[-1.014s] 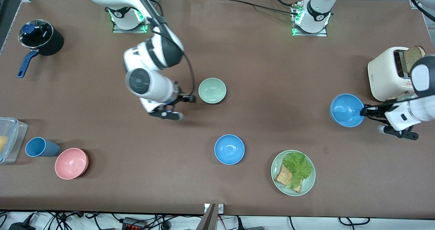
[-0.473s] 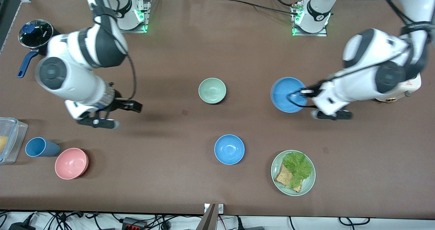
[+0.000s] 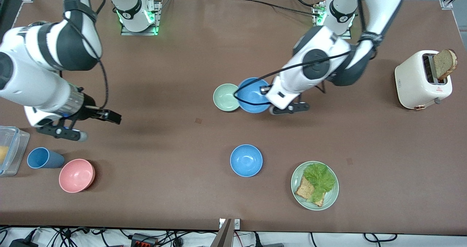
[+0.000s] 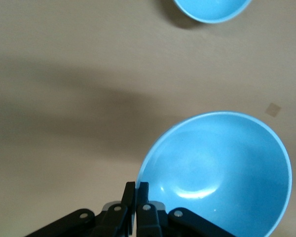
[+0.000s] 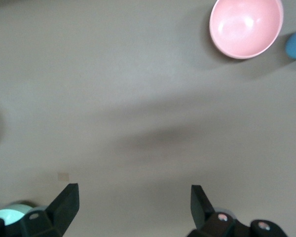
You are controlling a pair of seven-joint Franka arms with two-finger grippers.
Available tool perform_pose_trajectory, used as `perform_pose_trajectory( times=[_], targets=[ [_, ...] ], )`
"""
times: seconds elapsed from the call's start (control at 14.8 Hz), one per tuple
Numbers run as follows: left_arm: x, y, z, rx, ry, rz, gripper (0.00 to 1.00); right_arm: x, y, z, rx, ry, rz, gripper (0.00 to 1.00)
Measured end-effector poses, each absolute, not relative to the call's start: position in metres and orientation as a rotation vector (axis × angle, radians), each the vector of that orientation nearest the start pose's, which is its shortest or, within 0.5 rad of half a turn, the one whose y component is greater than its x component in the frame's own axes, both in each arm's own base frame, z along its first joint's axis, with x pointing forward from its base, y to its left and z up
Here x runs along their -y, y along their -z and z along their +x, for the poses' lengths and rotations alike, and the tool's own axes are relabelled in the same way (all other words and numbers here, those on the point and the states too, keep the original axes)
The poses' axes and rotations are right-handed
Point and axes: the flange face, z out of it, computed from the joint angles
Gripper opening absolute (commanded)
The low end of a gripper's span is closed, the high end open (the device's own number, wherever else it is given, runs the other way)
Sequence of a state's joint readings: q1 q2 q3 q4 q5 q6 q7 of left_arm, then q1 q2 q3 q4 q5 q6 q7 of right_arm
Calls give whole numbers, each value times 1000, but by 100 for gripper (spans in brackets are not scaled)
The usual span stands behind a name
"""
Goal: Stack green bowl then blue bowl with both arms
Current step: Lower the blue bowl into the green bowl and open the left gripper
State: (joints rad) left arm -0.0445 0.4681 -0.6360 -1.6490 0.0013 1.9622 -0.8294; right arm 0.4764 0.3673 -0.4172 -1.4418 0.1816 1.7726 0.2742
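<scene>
Next, my left gripper lets go of the blue bowl nested inside the pale green bowl (image 3: 227, 96), upright on the table.
The pale green bowl (image 3: 225, 97) stands upright on the table's middle. My left gripper (image 3: 267, 91) is shut on the rim of a blue bowl (image 3: 253, 95) and holds it tilted, up off the table, right beside the green bowl and overlapping its rim. In the left wrist view the fingers (image 4: 136, 190) pinch that bowl's rim (image 4: 217, 173). A second blue bowl (image 3: 246, 160) sits nearer the front camera; it also shows in the left wrist view (image 4: 212, 9). My right gripper (image 3: 111, 116) is open and empty over bare table toward the right arm's end (image 5: 133, 195).
A pink bowl (image 3: 76, 175), a blue cup (image 3: 42, 158) and a clear container (image 3: 9, 148) stand at the right arm's end. A green plate with bread and lettuce (image 3: 330, 199) is near the front edge. A toaster (image 3: 419, 81) stands at the left arm's end.
My left arm has carried the blue bowl from beside the toaster across to the green bowl. My right arm has drawn away from the green bowl toward its own end of the table.
</scene>
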Motion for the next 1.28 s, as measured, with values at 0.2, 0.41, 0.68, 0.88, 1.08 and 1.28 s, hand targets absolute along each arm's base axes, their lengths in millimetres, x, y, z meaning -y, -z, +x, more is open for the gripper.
perform_pose_trajectory(
  times=[0.2, 0.41, 0.68, 0.88, 1.08, 1.28],
  targets=[
    [414, -347, 519, 324, -317, -3202, 0, -60, -529, 661, -347, 89, -3132, 100],
    [438, -314, 507, 309, -291, -3179, 0, -19, -557, 655, -338, 141, -3105, 100],
    [447, -296, 501, 288, -306, -3173, 0, 33, -573, 642, -223, 120, -3119, 100],
    [460, -295, 492, 276, -298, -3187, 2, 55, -579, 634, -192, 95, -3123, 100],
    [471, -286, 482, 256, -317, -3186, 44, 56, -591, 627, -184, 103, -3121, 100],
    [473, -278, 482, 287, -330, -3181, 53, 54, -592, 623, -180, 76, -3120, 100]
  ],
)
